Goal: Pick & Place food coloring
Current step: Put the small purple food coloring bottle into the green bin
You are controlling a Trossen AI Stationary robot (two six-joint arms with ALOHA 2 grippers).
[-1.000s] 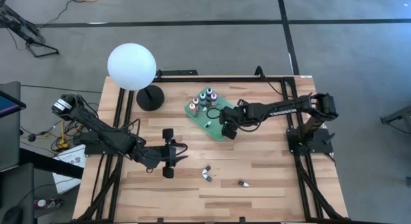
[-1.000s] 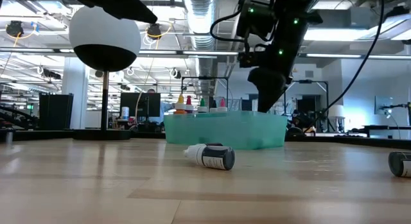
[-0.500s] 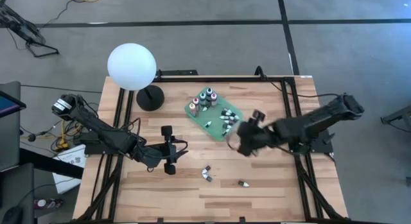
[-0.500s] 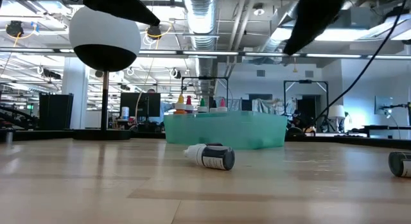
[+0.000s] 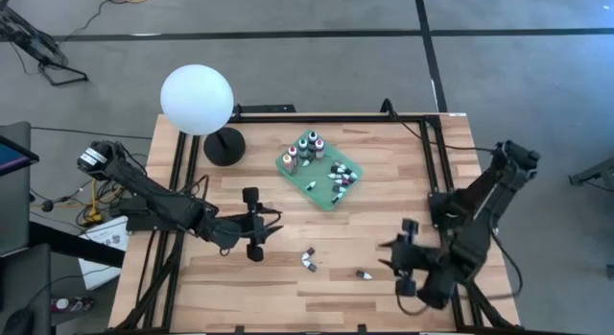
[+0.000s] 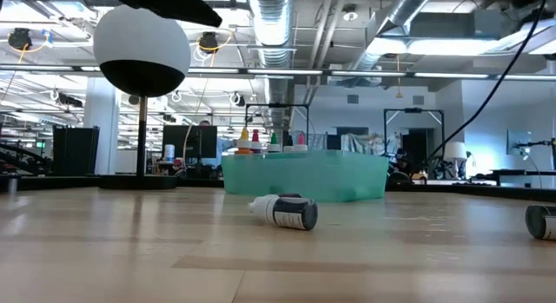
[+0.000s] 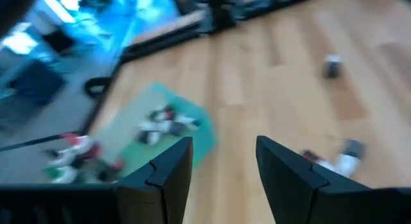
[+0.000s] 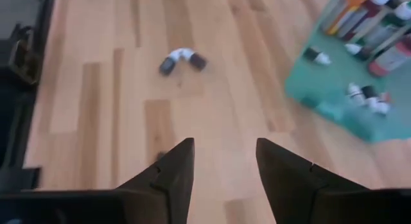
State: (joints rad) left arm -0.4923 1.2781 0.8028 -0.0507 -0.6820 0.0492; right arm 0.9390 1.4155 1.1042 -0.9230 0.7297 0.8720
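Observation:
Next, I close my left gripper on the dark body (image 5: 311, 267) (image 7: 352, 149) of the nearer bottle of food coloring in the V-shaped pair on the table.
Two small dark food coloring bottles (image 5: 309, 259) lie on the table, their ends meeting in a V, and also show in the right wrist view (image 8: 182, 59). A third bottle (image 5: 365, 274) lies alone to their right. The green tray (image 5: 319, 172) holds upright capped bottles at its far corner and several small ones lying flat. My left gripper (image 5: 271, 223) hovers open to the left of the loose bottles. My right gripper (image 5: 386, 260) hovers open near the table's near right corner, to the right of the single bottle. Neither holds anything.
A white globe lamp (image 5: 197, 100) on a black base (image 5: 225, 146) stands at the far left of the table. A black frame (image 5: 451, 196) runs along the table's sides. Bare wood lies between the tray and the loose bottles.
My right gripper has swung away from the green tray toward the table's near right corner, rising and turning as it went. The small bottles lying in the tray's near part, hidden by it before, now show. The loose bottles on the table have stayed put.

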